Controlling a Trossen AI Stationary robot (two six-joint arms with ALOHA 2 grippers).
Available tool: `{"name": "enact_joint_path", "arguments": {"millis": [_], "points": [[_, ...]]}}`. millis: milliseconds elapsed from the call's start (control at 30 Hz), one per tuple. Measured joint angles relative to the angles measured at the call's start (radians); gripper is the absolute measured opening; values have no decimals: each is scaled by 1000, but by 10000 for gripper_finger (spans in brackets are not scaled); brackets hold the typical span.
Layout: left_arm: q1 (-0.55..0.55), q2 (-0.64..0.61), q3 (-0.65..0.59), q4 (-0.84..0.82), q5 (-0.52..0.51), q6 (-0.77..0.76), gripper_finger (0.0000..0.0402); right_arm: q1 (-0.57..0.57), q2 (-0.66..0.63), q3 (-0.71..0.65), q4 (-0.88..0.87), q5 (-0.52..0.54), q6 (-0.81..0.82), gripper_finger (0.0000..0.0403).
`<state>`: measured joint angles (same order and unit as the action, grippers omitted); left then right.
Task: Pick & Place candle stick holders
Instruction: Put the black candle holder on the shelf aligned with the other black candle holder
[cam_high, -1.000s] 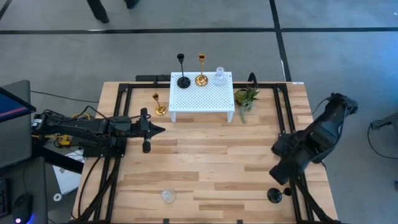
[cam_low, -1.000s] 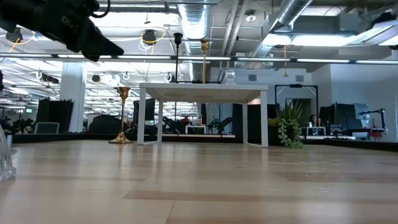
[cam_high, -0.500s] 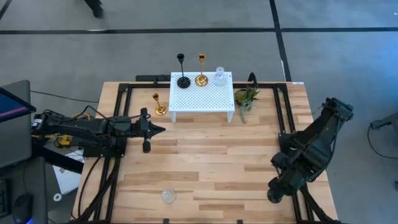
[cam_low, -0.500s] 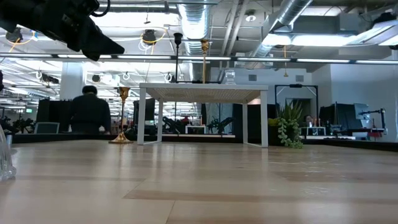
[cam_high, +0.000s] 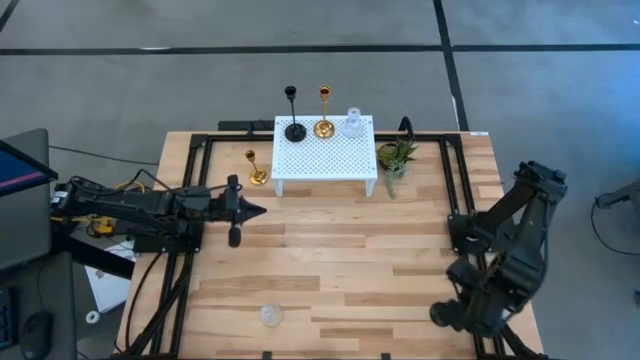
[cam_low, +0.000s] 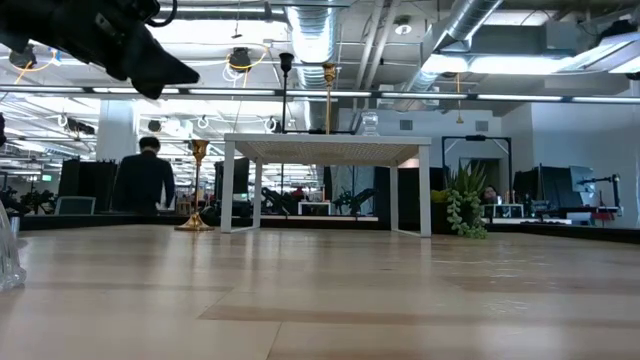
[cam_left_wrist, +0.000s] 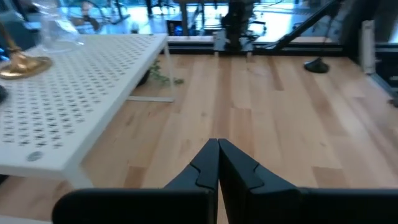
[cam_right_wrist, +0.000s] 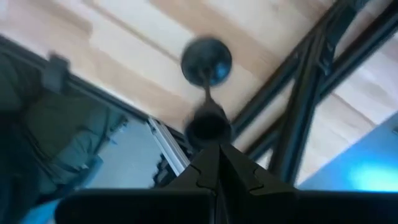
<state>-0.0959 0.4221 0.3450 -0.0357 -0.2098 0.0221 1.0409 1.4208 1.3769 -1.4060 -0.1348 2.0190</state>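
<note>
The closed fingers of my right gripper are at the rim of the black holder's cup, so I will open them, take the cup's side (cam_right_wrist: 211, 110) and bring the holder to my left gripper.
On the white perforated stand (cam_high: 325, 150) a black holder (cam_high: 294, 128), a gold holder (cam_high: 323, 126) and a clear glass holder (cam_high: 352, 124) stand on their round bases. A second gold holder (cam_high: 257, 175) stands on the table left of the stand. A second glass holder (cam_high: 270, 316) stands near the front edge. A second black holder (cam_right_wrist: 206, 60) stands upright at the near right corner (cam_high: 440, 314). My right gripper (cam_right_wrist: 219, 154) is shut, just above that holder's top cup (cam_right_wrist: 208, 129). My left gripper (cam_high: 255, 210) is shut and empty, above the table's left part.
A small green potted plant (cam_high: 395, 158) stands right of the stand. Black frame rails (cam_high: 455, 200) run along the table's sides. A person (cam_low: 145, 180) shows in the room behind the table. Bare wood lies in the table's middle (cam_high: 340, 250).
My right arm has gone toward the table's near edge and down, and now covers most of the black holder at the near right corner. My left arm has kept still. A person has walked out of the high view behind the table.
</note>
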Motion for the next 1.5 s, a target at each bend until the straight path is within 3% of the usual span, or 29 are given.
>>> {"name": "enact_joint_path", "arguments": {"millis": [133,467,900,1133,1500], "points": [[0,0,0,0,59,-5,7,30,-2,0,15,-20,6,0],[0,15,0,0,62,-4,7,1,-1,0,25,-20,-2,4],[0,19,0,23,62,33,7,-2,6,-24,14,-25,3,108],[0,19,0,31,62,33,8,2,51,-56,10,-104,-1,95],[0,19,0,37,62,33,8,20,91,-59,5,-43,-25,73]]}}
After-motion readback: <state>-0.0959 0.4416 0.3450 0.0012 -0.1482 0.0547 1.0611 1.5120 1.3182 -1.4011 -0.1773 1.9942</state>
